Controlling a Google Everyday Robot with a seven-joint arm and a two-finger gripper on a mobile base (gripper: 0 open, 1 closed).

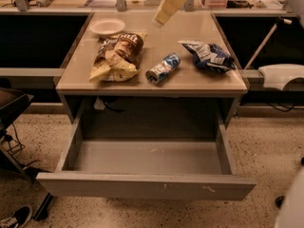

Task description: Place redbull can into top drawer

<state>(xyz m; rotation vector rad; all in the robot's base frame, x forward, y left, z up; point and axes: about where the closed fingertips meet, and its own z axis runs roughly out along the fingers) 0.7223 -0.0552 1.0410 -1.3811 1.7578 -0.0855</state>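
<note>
Next, I lower my gripper to the middle of the redbull can (163,68) between the chip bags, and then close it there.
The redbull can (163,68) lies on its side near the front middle of the tan table (190,82), blue and silver. The top drawer (147,187) below the table is pulled wide open, and its grey inside (147,156) holds nothing. My gripper (168,4) is a pale shape hanging in at the top centre, above the far part of the table. It is well behind and above the can and holds nothing that I can see.
A brown chip bag (116,56) lies left of the can and a blue-and-white chip bag (209,56) lies to its right. A white plate (107,26) sits at the back left. A white chair (281,75) stands to the right, a dark chair (12,106) to the left, and a shoe (15,217) lies on the floor.
</note>
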